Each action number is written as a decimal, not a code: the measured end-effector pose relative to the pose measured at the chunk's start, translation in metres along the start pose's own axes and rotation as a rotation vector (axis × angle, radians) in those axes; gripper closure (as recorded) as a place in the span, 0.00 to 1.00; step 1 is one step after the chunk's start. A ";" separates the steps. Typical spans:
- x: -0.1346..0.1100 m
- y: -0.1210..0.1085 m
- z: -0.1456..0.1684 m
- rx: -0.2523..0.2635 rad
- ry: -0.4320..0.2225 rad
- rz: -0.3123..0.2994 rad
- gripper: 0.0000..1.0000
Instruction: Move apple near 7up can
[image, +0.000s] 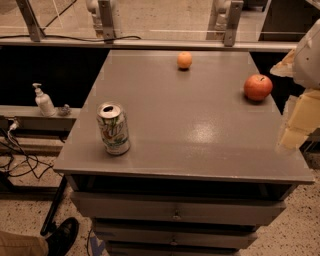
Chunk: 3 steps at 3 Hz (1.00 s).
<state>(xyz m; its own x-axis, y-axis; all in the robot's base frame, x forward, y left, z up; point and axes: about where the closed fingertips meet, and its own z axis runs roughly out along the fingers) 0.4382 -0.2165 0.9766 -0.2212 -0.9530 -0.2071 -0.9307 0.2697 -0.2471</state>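
The robot's gripper will next move to the red-orange apple near the edge of the table and close on the apple's sides (260, 88).
The apple (258, 87) is round and red-orange with a dark stem. It sits near the right edge of the grey table top (190, 125), towards the back. The 7up can (113, 129) is white and green with a silver top. It stands upright near the front left corner, far from the apple. My gripper (297, 120) shows as pale cream parts at the right edge of the view, just off the table's right side. It is to the right of the apple and a little nearer the front, and it does not touch the apple.
A small plain orange fruit (184, 60) lies at the back middle of the table. Drawers (175, 212) sit under the top. A soap dispenser (44, 101) stands on a ledge at left, with cables below. A person's shoe (62, 236) is at bottom left.
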 end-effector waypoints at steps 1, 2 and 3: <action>0.000 0.000 0.000 0.000 0.000 0.000 0.00; 0.009 -0.017 0.005 0.048 -0.020 -0.010 0.00; 0.028 -0.056 0.017 0.130 -0.053 -0.018 0.00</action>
<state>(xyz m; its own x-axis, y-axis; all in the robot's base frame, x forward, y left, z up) 0.4887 -0.2555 0.9689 -0.1856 -0.9501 -0.2506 -0.8882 0.2713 -0.3709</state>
